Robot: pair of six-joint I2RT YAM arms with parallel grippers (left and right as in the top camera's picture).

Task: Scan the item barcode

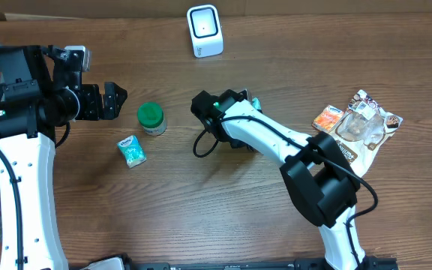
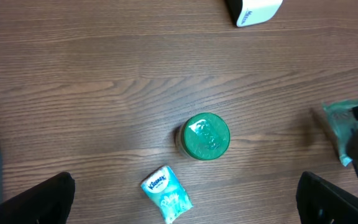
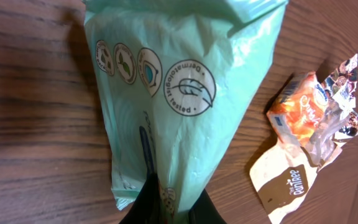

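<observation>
I should let go of the pale green packet with my right gripper on the table (image 1: 235,142) between the green-lidded jar and the foil bag.
A pale green packet (image 3: 185,81) printed with round icons is pinched at its lower edge by my shut right gripper (image 3: 174,202). From overhead only a teal sliver of the packet (image 1: 255,103) shows beside the right gripper (image 1: 240,105), mid-table. The left wrist view catches the packet (image 2: 335,124) at its right edge. The white scanner (image 1: 205,30) stands at the back centre of the table, also the scanner (image 2: 253,11) at the top. My left gripper (image 1: 115,99) is open and empty at the left, its fingers wide apart around nothing (image 2: 185,190).
A green-lidded jar (image 1: 151,117) and a small blue Kleenex pack (image 1: 132,150) lie in front of the left gripper. At the right edge are an orange snack packet (image 1: 327,118) and a brown-and-white foil bag (image 1: 362,127).
</observation>
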